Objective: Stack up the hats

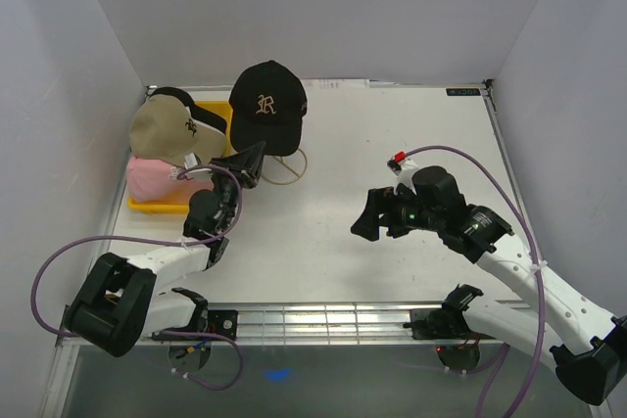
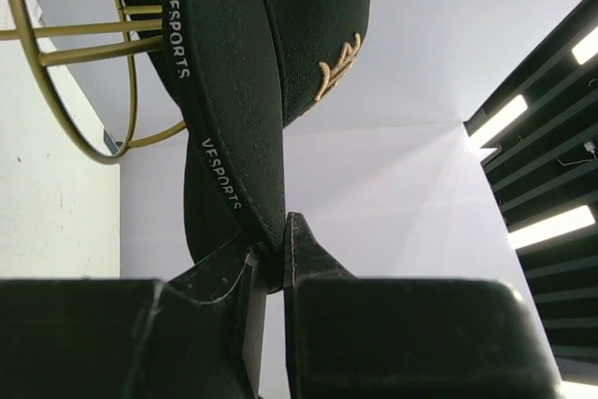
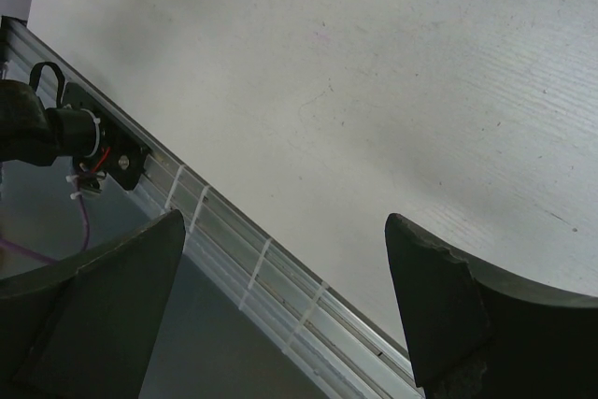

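Next, my left gripper lets go of the black cap on the gold wire stand [image 1: 274, 141] beside the yellow tray.
A black cap [image 1: 267, 105] with a tan "R" sits on the gold wire stand [image 1: 291, 169] at the back. My left gripper [image 1: 251, 162] is shut on its brim. In the left wrist view the brim [image 2: 224, 119], printed "VESPORTS", is pinched between the fingertips [image 2: 301, 245] of the left gripper [image 2: 282, 254]. A tan cap [image 1: 174, 130] with a black "R" lies on a pink cap [image 1: 155, 179] at the left, with a black cap's edge [image 1: 212, 116] behind it. My right gripper [image 1: 366, 218] is open and empty over the table, also in the right wrist view [image 3: 285, 223].
The yellow tray [image 1: 155, 207] holds the pile of caps at the left wall. The gold stand's wires [image 2: 84, 39] are just in front of the held brim, toward the right. The table's metal front rail [image 3: 252, 268] runs below the right gripper. White walls enclose the table.
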Robot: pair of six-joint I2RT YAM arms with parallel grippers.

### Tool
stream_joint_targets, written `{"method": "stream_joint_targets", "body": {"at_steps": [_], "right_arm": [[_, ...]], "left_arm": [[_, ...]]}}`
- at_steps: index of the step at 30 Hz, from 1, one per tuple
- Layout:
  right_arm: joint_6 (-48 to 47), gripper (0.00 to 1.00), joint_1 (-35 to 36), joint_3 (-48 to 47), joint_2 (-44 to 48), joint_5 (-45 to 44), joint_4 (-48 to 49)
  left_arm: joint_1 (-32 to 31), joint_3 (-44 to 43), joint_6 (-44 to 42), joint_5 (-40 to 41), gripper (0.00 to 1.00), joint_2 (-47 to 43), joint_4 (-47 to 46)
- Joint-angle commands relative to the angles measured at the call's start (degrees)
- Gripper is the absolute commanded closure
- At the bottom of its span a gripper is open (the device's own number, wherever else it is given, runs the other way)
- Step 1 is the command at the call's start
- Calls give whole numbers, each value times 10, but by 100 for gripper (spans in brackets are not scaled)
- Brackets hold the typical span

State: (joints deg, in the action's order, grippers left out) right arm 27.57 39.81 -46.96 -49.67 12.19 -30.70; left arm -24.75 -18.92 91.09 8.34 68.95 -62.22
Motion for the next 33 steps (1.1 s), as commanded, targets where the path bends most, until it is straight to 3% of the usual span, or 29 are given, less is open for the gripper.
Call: {"method": "stream_joint_targets", "body": {"at_steps": [1, 10, 33], "right_arm": [[-2, 7, -2, 9, 13, 4, 0], [-2, 7, -2, 16, 22, 3, -5], [-1, 7, -2, 31, 25, 5, 0]], "left_arm": [[-15, 13, 4, 25, 100, -4, -51], [-35, 48, 5, 63, 100, -7, -60], [-40, 107, 43, 74, 100, 30, -78]]}}
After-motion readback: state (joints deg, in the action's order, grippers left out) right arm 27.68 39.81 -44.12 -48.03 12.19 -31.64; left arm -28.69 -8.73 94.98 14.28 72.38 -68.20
